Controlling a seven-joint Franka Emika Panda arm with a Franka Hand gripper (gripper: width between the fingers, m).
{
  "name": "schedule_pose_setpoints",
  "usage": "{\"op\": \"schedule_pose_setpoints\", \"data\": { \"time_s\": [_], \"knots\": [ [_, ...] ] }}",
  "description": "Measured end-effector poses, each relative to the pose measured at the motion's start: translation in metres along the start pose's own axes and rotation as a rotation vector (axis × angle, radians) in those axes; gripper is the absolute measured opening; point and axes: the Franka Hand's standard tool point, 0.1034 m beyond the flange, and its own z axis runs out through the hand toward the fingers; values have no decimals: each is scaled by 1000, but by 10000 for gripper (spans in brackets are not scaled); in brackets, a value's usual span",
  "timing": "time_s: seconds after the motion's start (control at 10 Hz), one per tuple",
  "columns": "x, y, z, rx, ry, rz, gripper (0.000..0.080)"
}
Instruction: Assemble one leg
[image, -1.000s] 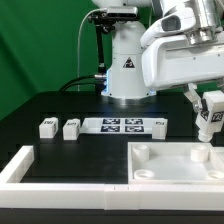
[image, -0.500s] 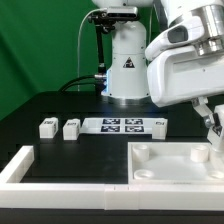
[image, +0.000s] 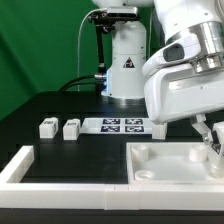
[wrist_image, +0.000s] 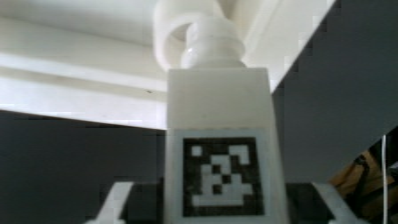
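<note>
My gripper needs to release the leg standing on the large white panel's near corner (image: 206, 168) (wrist_image: 189, 22), at the end of the panel below my arm.
My gripper (image: 211, 140) is shut on a leg (image: 215, 145), a stubby white block with a black-and-white tag. It holds the leg just above the near right corner of the large white panel (image: 170, 172). In the wrist view the leg (wrist_image: 217, 110) fills the middle between my fingers (wrist_image: 125, 200), tag facing the camera, its round peg end pointing at the white panel (wrist_image: 71, 70). Two more legs (image: 46, 127) (image: 71, 128) lie at the exterior view's left. My arm hides most of the held leg in the exterior view.
The marker board (image: 118, 126) lies at the middle back of the black table. A white L-shaped rail (image: 20, 165) runs along the front and the exterior view's left. The robot base (image: 125, 70) stands behind.
My arm has swung lower and further over the panel. The held leg has come down from above the panel to its near right corner.
</note>
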Motion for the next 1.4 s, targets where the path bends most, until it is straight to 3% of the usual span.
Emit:
{"op": "schedule_pose_setpoints", "data": {
  "time_s": [0.5,0.7,1.0,1.3,1.4],
  "knots": [
    [-1,1,-1,-8,10,2,293],
    [-16,7,-3,-71,82,6,293],
    [-24,11,-2,-97,113,10,293],
    [-26,13,0,-92,107,1,293],
    [-28,12,1,-85,94,2,368]
  ]
}}
